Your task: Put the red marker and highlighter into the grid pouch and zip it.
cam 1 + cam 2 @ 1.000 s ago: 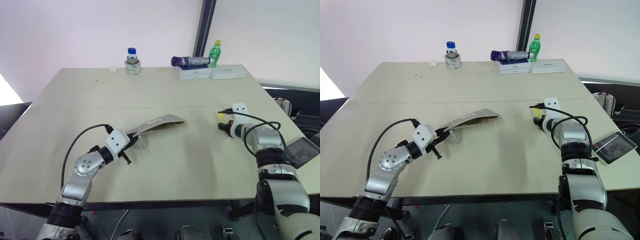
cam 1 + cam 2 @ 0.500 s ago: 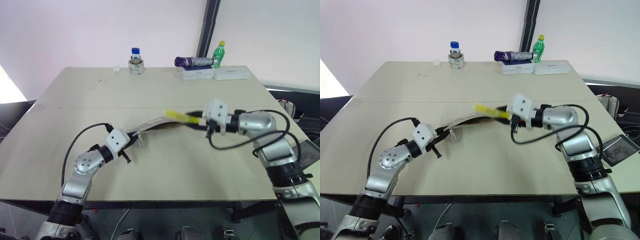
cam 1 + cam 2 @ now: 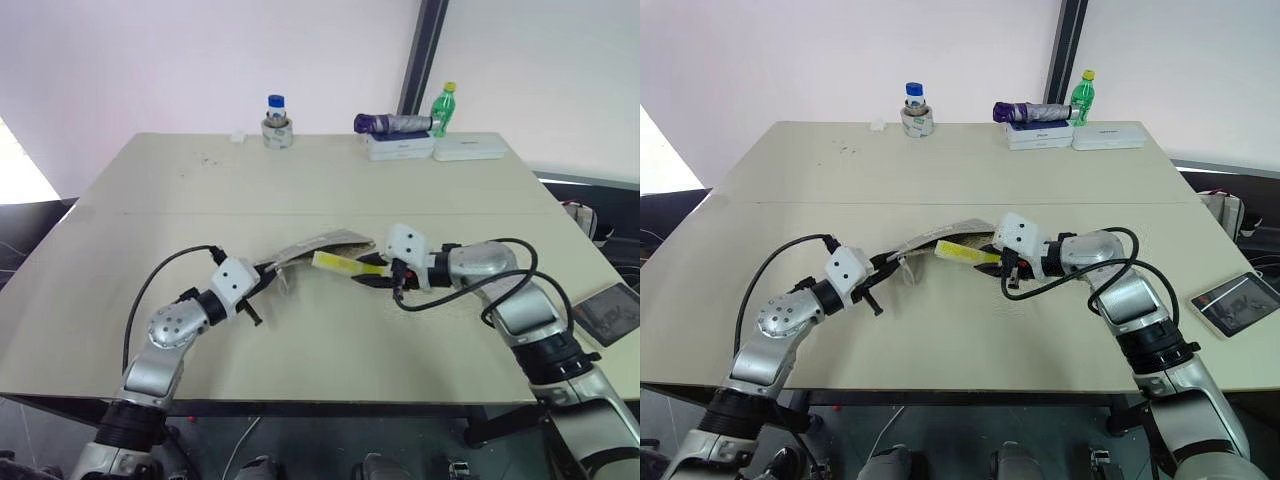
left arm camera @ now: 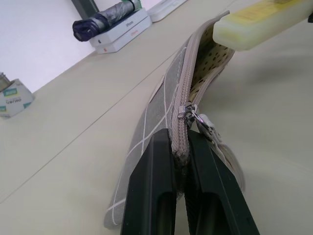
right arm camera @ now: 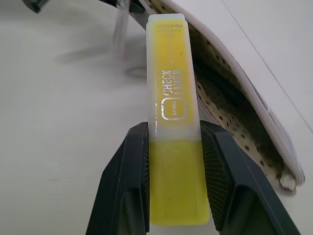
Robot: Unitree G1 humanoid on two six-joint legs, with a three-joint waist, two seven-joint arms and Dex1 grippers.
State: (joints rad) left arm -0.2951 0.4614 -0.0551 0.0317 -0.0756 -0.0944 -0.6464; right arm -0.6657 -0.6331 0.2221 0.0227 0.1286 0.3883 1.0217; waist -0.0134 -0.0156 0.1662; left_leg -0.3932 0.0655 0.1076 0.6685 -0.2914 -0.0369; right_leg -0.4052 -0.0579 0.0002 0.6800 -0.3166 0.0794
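Next, I let go of the highlighter with my right gripper on the dotted lining inside the gaping grid pouch (image 3: 350,248) (image 5: 226,95).
The grid pouch (image 3: 318,245) lies mid-table, lifted at its near end, where my left gripper (image 4: 180,147) is shut on the zipper edge. Its far end gapes open and shows a dotted lining (image 4: 209,73). My right gripper (image 5: 173,132) is shut on the highlighter (image 5: 172,107), a chunky yellow pen held almost level. The highlighter's butt end (image 3: 330,261) sits right at the pouch's open mouth, just beside the fabric edge. The zipper pull (image 4: 193,115) hangs a little ahead of my left fingers. The red marker is out of view.
At the table's far edge stand a tape roll with a small bottle (image 3: 277,125), a folded umbrella on white boxes (image 3: 395,130) and a green bottle (image 3: 445,105). A tablet (image 3: 607,312) lies on the table's right side.
My right gripper has carried the highlighter from the table's right side leftward to the pouch's open mouth and has turned to point left. The left gripper and pouch have stayed put.
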